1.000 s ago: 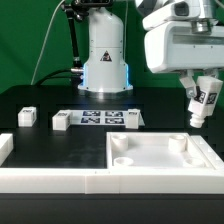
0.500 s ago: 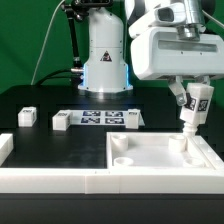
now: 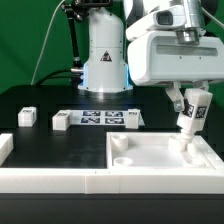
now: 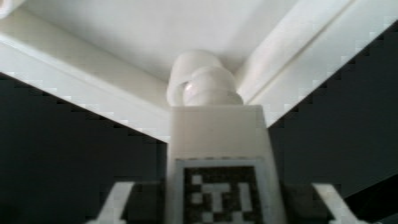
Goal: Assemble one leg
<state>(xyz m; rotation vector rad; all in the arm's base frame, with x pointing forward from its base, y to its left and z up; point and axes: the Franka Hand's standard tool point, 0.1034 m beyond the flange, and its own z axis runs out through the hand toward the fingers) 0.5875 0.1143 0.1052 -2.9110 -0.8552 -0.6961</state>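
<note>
Next, my gripper lowers the white leg toward the panel's near corner socket (image 3: pixel 193 158) (image 4: pixel 198 58), which is away from the marker board.
My gripper (image 3: pixel 190 100) is shut on a white leg (image 3: pixel 191 112) with a black-and-white tag. The leg hangs slightly tilted, its lower end at the round socket (image 3: pixel 186 144) in the near corner of the white tabletop panel (image 3: pixel 150 160), on the exterior view's right. I cannot tell if it touches the socket. In the wrist view the leg (image 4: pixel 221 140) runs out between the fingers (image 4: pixel 121 200), its rounded tip over the panel's corner (image 4: pixel 143 40). The gripper (image 4: pixel 222 188) holds it at the tagged end.
Three more white legs lie on the black table: one (image 3: pixel 27 116) at the exterior view's left, one (image 3: pixel 62 121) beside the marker board (image 3: pixel 97 118), one (image 3: pixel 133 118) at its other end. A white wall (image 3: pixel 50 178) runs along the near edge. The robot base (image 3: pixel 105 60) stands behind.
The gripper has moved toward the exterior view's left and down with the leg, bringing its lower end to the panel's near corner socket.
</note>
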